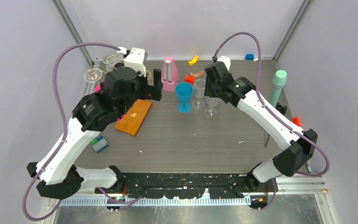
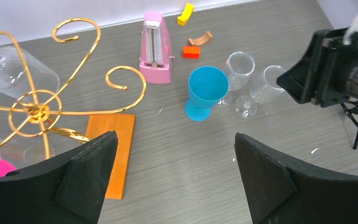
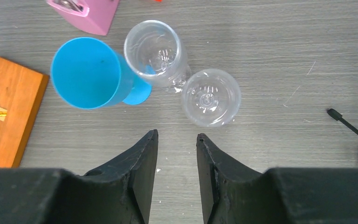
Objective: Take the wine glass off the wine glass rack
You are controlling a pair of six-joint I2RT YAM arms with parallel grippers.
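Note:
The clear wine glass hanging next to the pink wine glass on the wine glass rack will be held by its round foot (image 1: 89, 75) once my left gripper closes there.
The wine glass rack (image 2: 37, 109) is gold wire with scrolling arms on an orange-brown base (image 1: 134, 116), at the left. Clear wine glasses (image 1: 93, 73) hang on its far-left arms; one wine glass (image 2: 9, 70) shows behind the wire. My left gripper (image 2: 175, 140) is wide open and empty, above the table just right of the rack. My right gripper (image 3: 177, 135) has a narrow gap between its fingers and holds nothing. It hovers near two clear glasses (image 3: 156, 51) (image 3: 210, 97) that stand on the table beside a blue goblet (image 3: 88, 72).
A pink metronome (image 1: 169, 74) stands at the back centre with yellow (image 1: 193, 59), orange and red blocks near it. A green cylinder (image 1: 277, 86) and a black stand (image 3: 354, 130) are at the right. A small stack of green, grey and blue toy bricks (image 1: 99, 143) lies near the left arm.

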